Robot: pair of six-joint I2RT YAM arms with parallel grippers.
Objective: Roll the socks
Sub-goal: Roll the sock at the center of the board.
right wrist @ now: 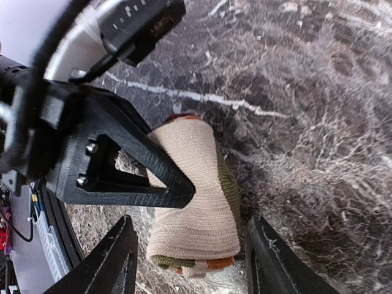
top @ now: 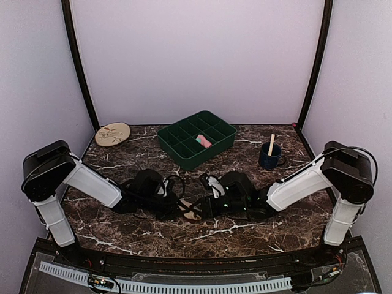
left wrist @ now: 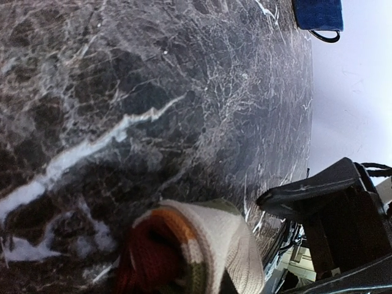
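A finger of my left gripper lies across the middle of the beige striped sock, so next my right gripper pinches the sock's near end [right wrist: 193,250] before my left gripper backs away.
The beige striped sock [right wrist: 196,202] lies rolled up on the marble table, with olive and orange bands showing at its near end. My right gripper [right wrist: 193,263] is open, and its two black fingers stand either side of the roll without touching it. My left gripper [top: 179,205] is shut on the far part of the roll, and one of its black fingers [right wrist: 122,165] lies across the fabric. The left wrist view shows the roll's maroon and orange end [left wrist: 184,251] close up. The pink sock [top: 203,141] lies in a green tray.
A green compartment tray [top: 177,144] stands at the back centre. To its right is a dark blue mug [top: 268,158] with a wooden stick in it. A round beige disc [top: 113,133] lies at the back left. Both arms meet at the middle of the table [top: 245,236].
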